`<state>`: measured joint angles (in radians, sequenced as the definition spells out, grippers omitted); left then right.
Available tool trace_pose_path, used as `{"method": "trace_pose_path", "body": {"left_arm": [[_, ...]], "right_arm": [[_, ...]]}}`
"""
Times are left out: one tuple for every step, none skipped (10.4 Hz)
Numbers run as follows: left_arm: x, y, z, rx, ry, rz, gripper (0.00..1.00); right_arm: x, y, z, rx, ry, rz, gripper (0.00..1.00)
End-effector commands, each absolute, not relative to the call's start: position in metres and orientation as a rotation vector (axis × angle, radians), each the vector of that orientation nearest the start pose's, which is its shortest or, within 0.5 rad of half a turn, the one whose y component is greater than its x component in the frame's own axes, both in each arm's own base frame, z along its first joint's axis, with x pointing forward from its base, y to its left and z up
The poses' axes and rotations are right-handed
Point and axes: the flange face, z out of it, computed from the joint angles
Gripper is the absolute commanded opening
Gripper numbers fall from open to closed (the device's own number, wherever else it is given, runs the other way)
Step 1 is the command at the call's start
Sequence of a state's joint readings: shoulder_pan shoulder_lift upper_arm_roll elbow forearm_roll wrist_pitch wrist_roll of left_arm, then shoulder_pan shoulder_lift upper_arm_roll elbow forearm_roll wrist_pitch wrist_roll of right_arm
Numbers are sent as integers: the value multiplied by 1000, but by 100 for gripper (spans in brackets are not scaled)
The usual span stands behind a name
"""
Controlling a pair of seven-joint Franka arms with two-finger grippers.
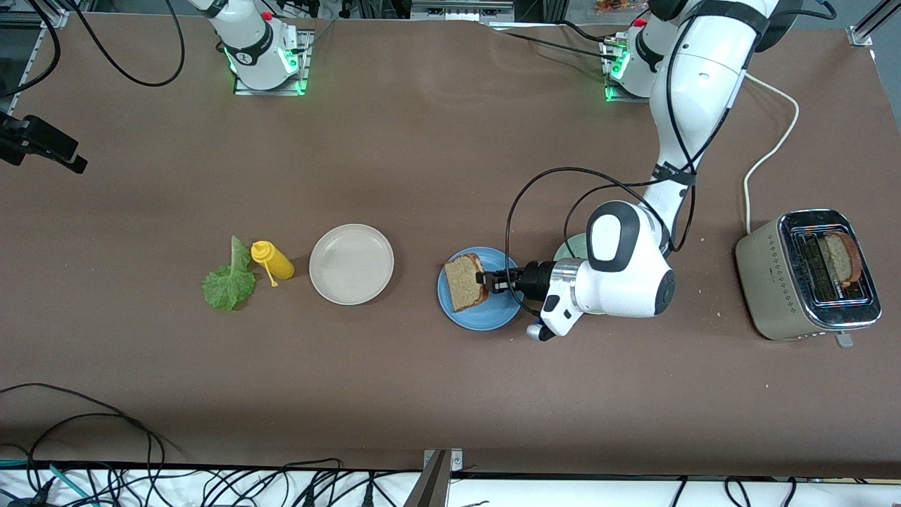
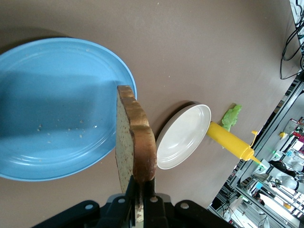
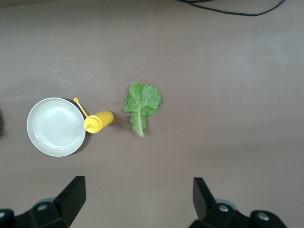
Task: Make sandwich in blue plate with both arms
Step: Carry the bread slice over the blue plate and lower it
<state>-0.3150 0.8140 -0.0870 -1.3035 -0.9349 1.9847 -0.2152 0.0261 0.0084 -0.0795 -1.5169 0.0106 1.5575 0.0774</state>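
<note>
My left gripper is going to release the brown bread slice so it lies flat on the middle of the blue plate [image 1: 490,290] [image 2: 51,111].
My left gripper [image 1: 484,279] is shut on a brown bread slice [image 1: 465,281] and holds it on edge over the blue plate [image 1: 486,317]. In the left wrist view the slice [image 2: 135,142] stands between the gripper [image 2: 141,192] fingers, beside the blue plate [image 2: 52,114]. A second bread slice [image 1: 842,258] sits in the toaster [image 1: 809,274]. The green lettuce leaf [image 1: 229,280] lies on the table toward the right arm's end; it also shows in the right wrist view [image 3: 141,103]. My right gripper [image 3: 138,194] is open and empty, high above the table; it shows at the left edge of the front view.
A beige plate [image 1: 351,264] and a yellow squeeze bottle [image 1: 273,260] lie between the lettuce and the blue plate. A pale green plate [image 1: 571,246] is mostly hidden under the left arm. The toaster's white cord [image 1: 771,148] runs toward the left arm's base.
</note>
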Motion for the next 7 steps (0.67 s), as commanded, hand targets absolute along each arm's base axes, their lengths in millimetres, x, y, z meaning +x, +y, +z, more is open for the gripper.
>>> {"method": "trace_pose_path", "body": {"left_arm": [[679,-320,265,2257,258,-418,0],[679,-320,264,2257,255,-418,0],[679,-319,261,2258,258,-421,0],[678,-320,260,2258,256,-422,0],[679,-318,256,2259,263,-427,0],[678,-319,254,2260,260,-429,0],[678,-318,251,2261,263,-433,0]], "right_arm": [[554,-30,649,-3106,199,-52,100],[554,-30,650,-3106,198,-55,100],[554,-30,649,-3106,198,-52,100],[554,-30,650,-3106,198,-55,100],[554,-30,650,-3106,198,-52,100],[554,-30,649,-3106,198,-50,100],[554,-30,649,-3106,198,-52,100]]}}
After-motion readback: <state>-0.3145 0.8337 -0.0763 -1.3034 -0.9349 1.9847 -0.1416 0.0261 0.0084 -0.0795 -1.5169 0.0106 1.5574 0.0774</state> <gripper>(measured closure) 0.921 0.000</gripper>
